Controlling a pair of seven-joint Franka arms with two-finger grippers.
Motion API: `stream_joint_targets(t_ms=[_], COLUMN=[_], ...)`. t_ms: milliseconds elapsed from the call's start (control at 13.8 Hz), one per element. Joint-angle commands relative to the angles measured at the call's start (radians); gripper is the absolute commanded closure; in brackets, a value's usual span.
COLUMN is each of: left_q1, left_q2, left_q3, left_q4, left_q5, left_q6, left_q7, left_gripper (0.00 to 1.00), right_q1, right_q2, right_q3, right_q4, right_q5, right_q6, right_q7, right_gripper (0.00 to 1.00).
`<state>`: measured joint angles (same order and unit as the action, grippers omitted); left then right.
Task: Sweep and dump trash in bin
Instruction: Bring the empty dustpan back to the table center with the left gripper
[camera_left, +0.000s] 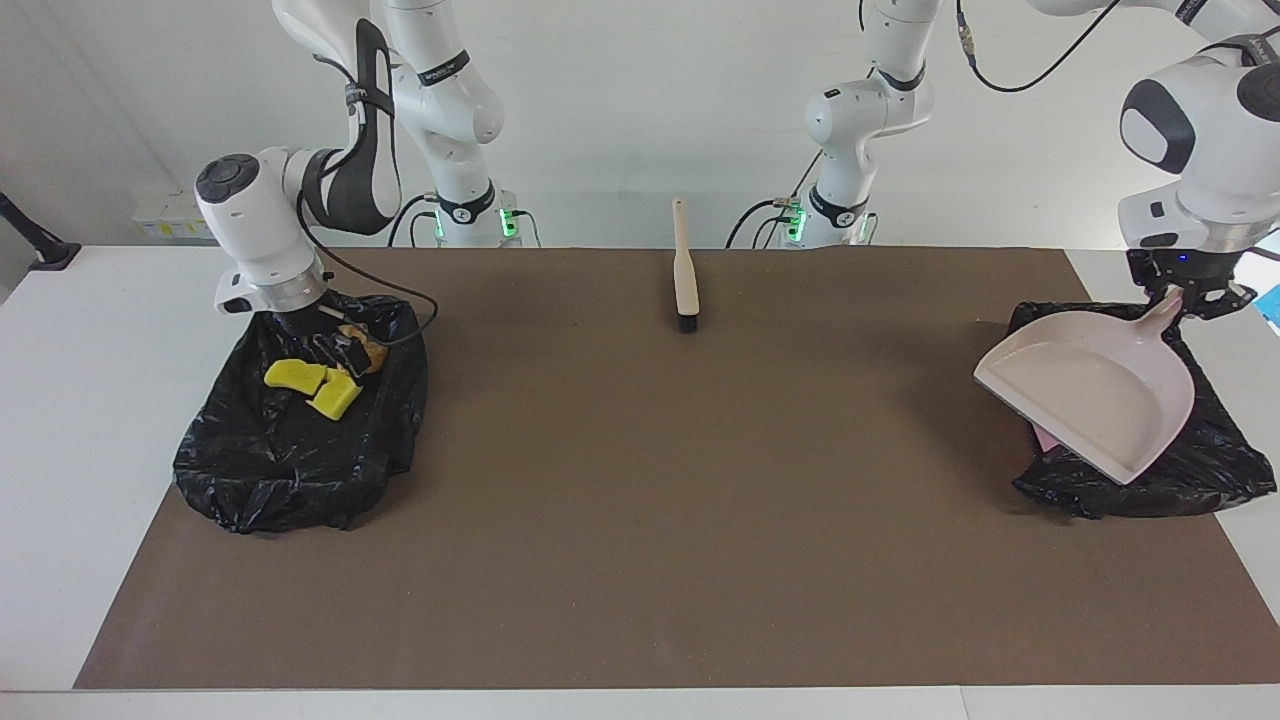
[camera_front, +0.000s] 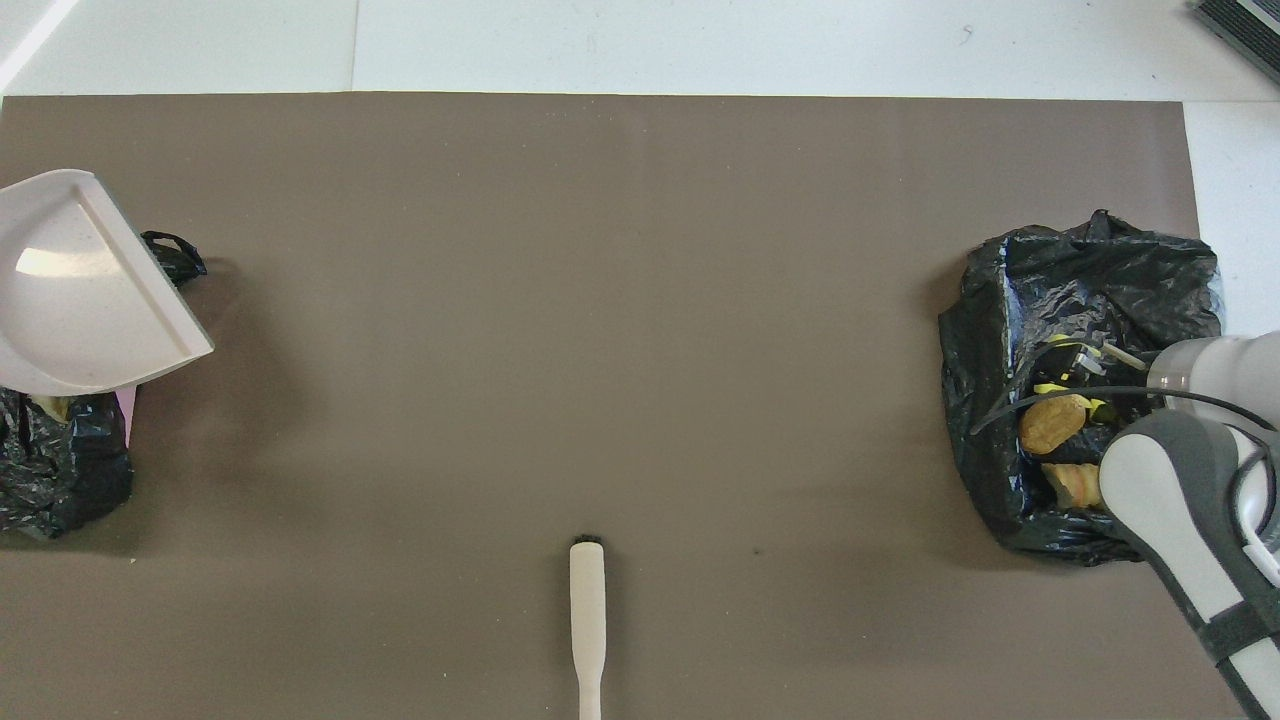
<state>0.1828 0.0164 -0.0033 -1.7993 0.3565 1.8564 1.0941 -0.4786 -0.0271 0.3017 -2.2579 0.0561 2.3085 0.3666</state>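
Note:
I will use my left gripper to set the pale pink dustpan down on the open brown mat (camera_front: 581, 334) just past the cream brush.
My right gripper (camera_left: 337, 350) is down inside a black bin bag (camera_left: 290, 450) at the right arm's end of the table. In that bag lie the trash scraps: yellow sponge chunks (camera_left: 296, 375) and an orange-brown lump (camera_left: 373, 352) beside the gripper. The overhead view shows two brown lumps (camera_front: 1050, 422) and yellow bits (camera_front: 1050, 388) in the bag (camera_front: 1100, 280). My left gripper (camera_left: 1182, 300) is shut on the handle of the pale pink dustpan (camera_left: 1090, 390). It holds the dustpan tilted over a second black bag (camera_left: 1200, 470). The dustpan (camera_front: 80, 290) looks empty.
A cream brush (camera_left: 685, 270) with black bristles lies on the brown mat (camera_left: 640, 500) near the robots, midway between the arms; it also shows in the overhead view (camera_front: 587, 620). A flat pink sheet (camera_left: 1045, 438) peeks from under the dustpan.

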Motion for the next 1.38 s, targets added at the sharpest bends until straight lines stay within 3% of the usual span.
stream_joint_targets(t_ms=[0, 509, 727, 800, 1091, 1309], left_q1=[-0.120, -0.383, -0.532, -0.575, -0.683, -0.730], left_q2=[-0.041, -0.023, 0.063, 0.100, 0.186, 0.197], left_q3=[0.014, 0.014, 0.013, 0.014, 0.014, 0.011], left_q4=[-0.064, -0.123, -0.121, -0.121, -0.118, -0.118], left_q5=[-0.045, -0.267, -0.295, -0.319, -0.410, -0.457], left_q6=[-0.052, -0.065, 0.028, 0.084, 0.229, 0.282], left_q7=[-0.246, -0.905, -1.184, -1.261, -1.402, -1.441], left_gripper=[1.00, 1.00, 1.00, 1.00, 1.00, 1.00], right_q1=[-0.012, 0.002, 0.002, 0.002, 0.002, 0.002], right_q2=[0.004, 0.007, 0.018, 0.018, 0.023, 0.012], right_q3=[0.014, 0.017, 0.016, 0.016, 0.016, 0.017], right_q4=[-0.008, -0.015, -0.014, -0.014, -0.005, 0.015], right_q5=[-0.021, -0.021, -0.021, -0.021, -0.022, -0.022], right_q6=[0.032, 0.019, 0.019, 0.019, 0.019, -0.010], right_q7=[0.035, 0.187, 0.192, 0.195, 0.196, 0.177], right_gripper=[0.13, 0.16, 0.21, 0.28, 0.81, 0.90])
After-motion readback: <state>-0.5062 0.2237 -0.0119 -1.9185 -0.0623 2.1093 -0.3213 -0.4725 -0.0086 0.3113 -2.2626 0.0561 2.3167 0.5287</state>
